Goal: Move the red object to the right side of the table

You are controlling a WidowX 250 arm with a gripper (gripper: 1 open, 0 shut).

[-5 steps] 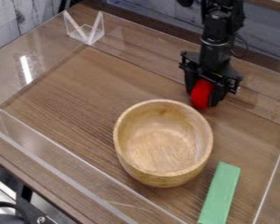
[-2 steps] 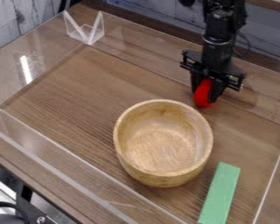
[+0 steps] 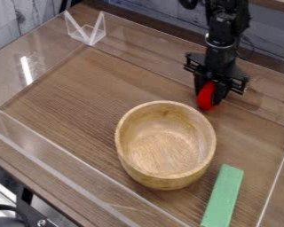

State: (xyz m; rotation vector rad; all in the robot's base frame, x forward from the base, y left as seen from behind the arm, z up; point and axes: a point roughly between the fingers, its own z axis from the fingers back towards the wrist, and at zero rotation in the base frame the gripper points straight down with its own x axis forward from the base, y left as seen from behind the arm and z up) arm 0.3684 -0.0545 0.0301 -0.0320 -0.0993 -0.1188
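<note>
Next, my gripper releases the red object so that it rests on the table beside the wooden bowl (image 3: 240,136), just a little way behind the green block.
The red object (image 3: 206,96) is a small red toy resting low on the brown table (image 3: 74,97), just behind the wooden bowl. My black gripper (image 3: 208,95) comes straight down from above and stands shut on the red object, one finger at each side. Most of the toy's top is hidden by the gripper body.
A round wooden bowl (image 3: 166,144) sits in the middle front. A flat green block (image 3: 224,199) lies at the front right edge. Low clear acrylic walls (image 3: 38,53) run round the table, with a clear folded stand (image 3: 85,28) at the back left.
The fingers have closed in on the red object. The arm has held its place.
</note>
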